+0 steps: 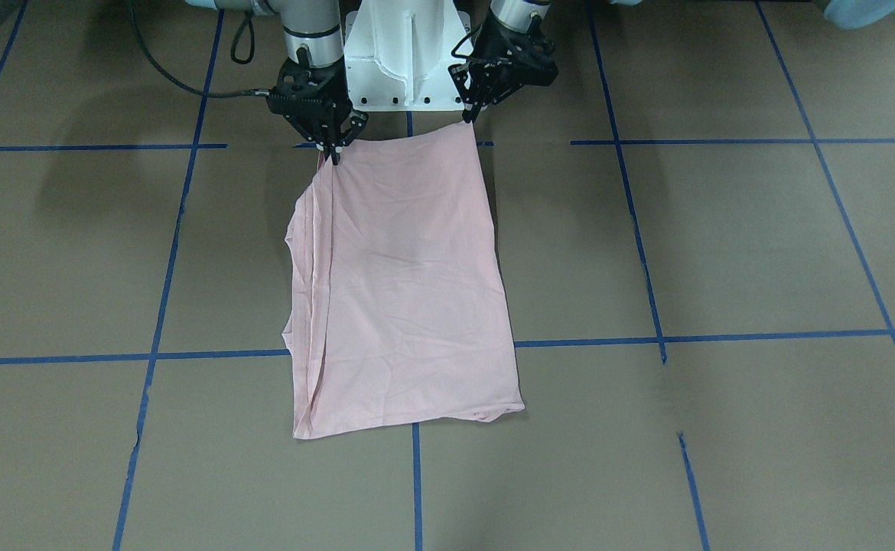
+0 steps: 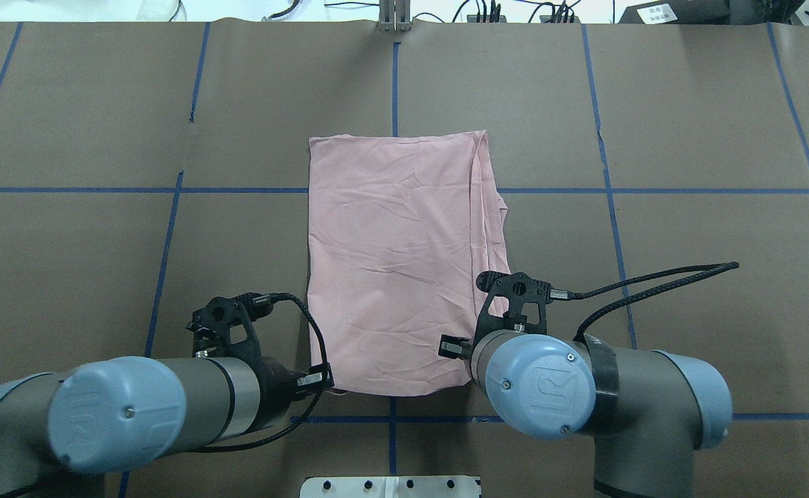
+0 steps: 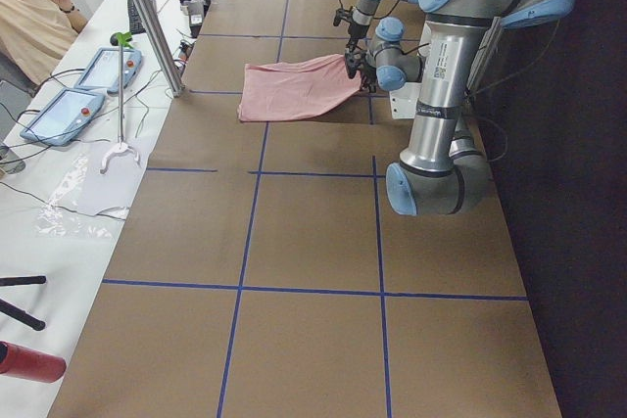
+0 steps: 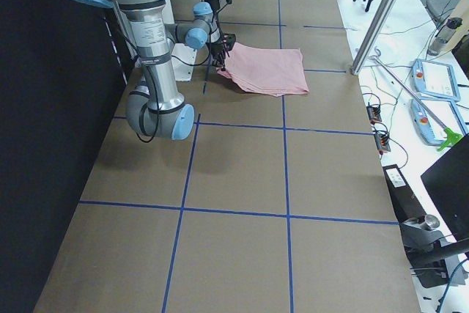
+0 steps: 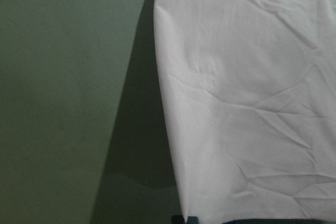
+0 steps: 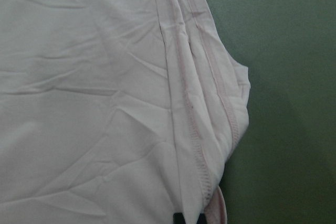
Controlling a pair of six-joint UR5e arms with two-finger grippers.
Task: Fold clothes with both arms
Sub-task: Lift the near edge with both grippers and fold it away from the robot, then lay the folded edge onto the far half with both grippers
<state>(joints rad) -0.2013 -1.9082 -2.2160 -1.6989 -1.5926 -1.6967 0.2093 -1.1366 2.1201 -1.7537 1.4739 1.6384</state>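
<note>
My left gripper is going to release the corner of the T-shirt by the plain long edge (image 1: 497,298), just to the base side of the blue tape line.
The pale pink T-shirt (image 1: 409,283) lies folded into a long rectangle on the brown table, plain side up, with layered hems along one long edge (image 6: 189,119). It also shows in the overhead view (image 2: 397,263). My left gripper (image 1: 468,119) is shut on the shirt's corner nearest the robot base. My right gripper (image 1: 334,155) is shut on the other near corner, where the layered edges bunch up slightly. Both held corners are well above the table. No print or lettering shows. In the overhead view the right wrist hides the right fingertips.
The white pedestal base (image 1: 405,57) stands just behind both grippers. Blue tape lines (image 1: 646,252) grid the brown table. A metal post (image 3: 147,17), control tablets (image 3: 64,110) and a seated person (image 3: 34,17) are at the table's far side.
</note>
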